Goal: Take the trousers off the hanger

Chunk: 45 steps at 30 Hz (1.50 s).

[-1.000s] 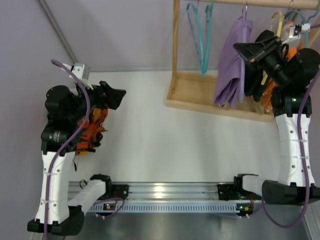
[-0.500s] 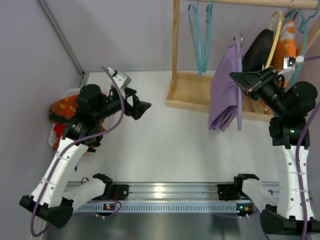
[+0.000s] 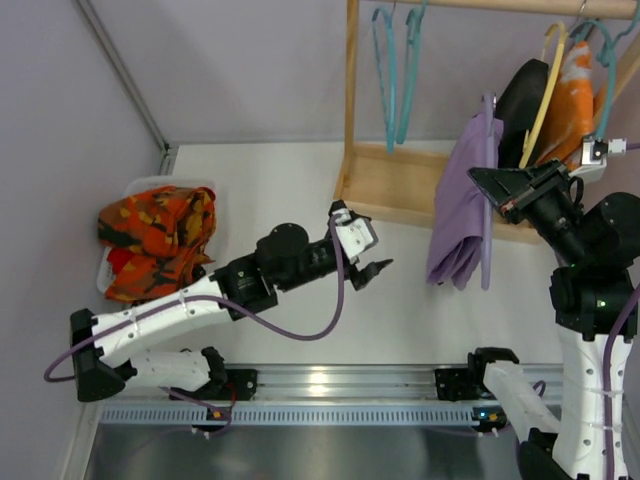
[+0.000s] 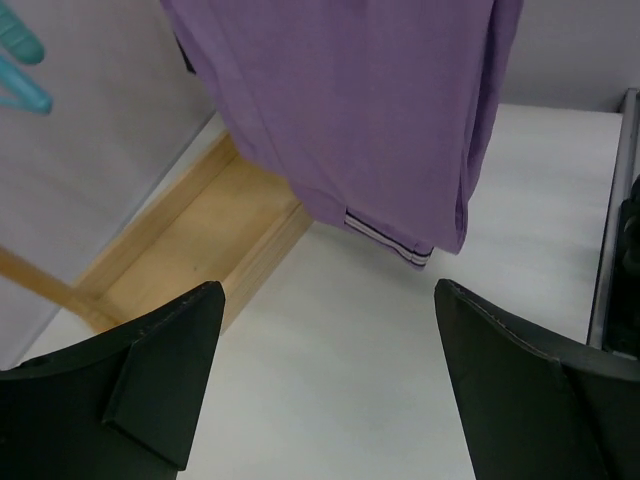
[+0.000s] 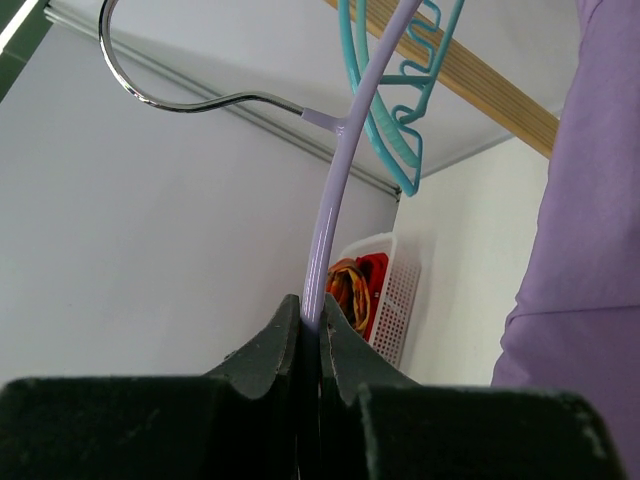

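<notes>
I should next bring my left gripper to the lavender trousers' hanging middle (image 3: 455, 228), just below the fold over the hanger, and close it there.
The lavender trousers (image 3: 460, 205) hang folded over the thin lavender hanger (image 3: 488, 180), held off the rail in front of the wooden rack. My right gripper (image 3: 482, 182) is shut on the hanger's arm; in the right wrist view the hanger (image 5: 345, 170) rises from my closed fingers (image 5: 275, 350) to its silver hook (image 5: 150, 95), with trousers cloth (image 5: 580, 250) at right. My left gripper (image 3: 375, 272) is open and empty, low over the table, left of the trousers. In the left wrist view the trousers (image 4: 370, 110) hang ahead, white-striped hem lowest, beyond my fingers (image 4: 170, 360).
A wooden rack (image 3: 400, 190) stands at the back right with teal hangers (image 3: 395, 70), a yellow hanger (image 3: 545, 90), a black garment (image 3: 520, 95) and an orange garment (image 3: 570, 100). A white basket (image 3: 140, 190) with an orange patterned garment (image 3: 155, 235) sits at left.
My left arm has swung from beside the basket far to the right, toward the trousers. My right gripper has drawn the hanger with the trousers slightly right and nearer.
</notes>
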Motion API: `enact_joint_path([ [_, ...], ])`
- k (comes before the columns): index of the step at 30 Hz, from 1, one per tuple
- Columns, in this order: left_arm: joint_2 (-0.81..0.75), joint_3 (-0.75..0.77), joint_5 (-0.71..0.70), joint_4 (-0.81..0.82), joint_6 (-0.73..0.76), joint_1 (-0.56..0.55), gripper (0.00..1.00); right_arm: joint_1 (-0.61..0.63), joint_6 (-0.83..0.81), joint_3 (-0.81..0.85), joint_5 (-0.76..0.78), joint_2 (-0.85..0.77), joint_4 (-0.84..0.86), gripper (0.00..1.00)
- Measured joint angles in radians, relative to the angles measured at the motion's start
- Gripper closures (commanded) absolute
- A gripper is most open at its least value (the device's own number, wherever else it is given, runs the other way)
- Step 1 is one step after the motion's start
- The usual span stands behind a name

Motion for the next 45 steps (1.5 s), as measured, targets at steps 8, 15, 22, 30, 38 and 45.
enact_joint_path([
  [8,0.193,0.025,-0.139,0.24,-0.018,-0.134,0.26,0.0,0.001,0.028,0.04,-0.012,-0.08,1.0],
  [15,0.309,0.07,-0.187,0.372,-0.072,-0.225,0.34,0.0,0.011,0.028,0.057,-0.023,-0.118,1.0],
  [22,0.383,0.148,-0.199,0.448,-0.092,-0.254,0.38,0.0,0.034,0.028,0.057,-0.037,-0.123,1.0],
  [30,0.463,0.23,-0.23,0.486,-0.085,-0.254,0.44,0.0,0.06,0.028,0.056,-0.058,-0.124,1.0],
  [38,0.531,0.281,-0.308,0.495,-0.035,-0.256,0.48,0.0,0.065,0.028,0.049,-0.069,-0.124,1.0],
  [45,0.566,0.319,-0.364,0.501,0.011,-0.256,0.53,0.0,0.072,0.028,0.048,-0.073,-0.124,1.0],
])
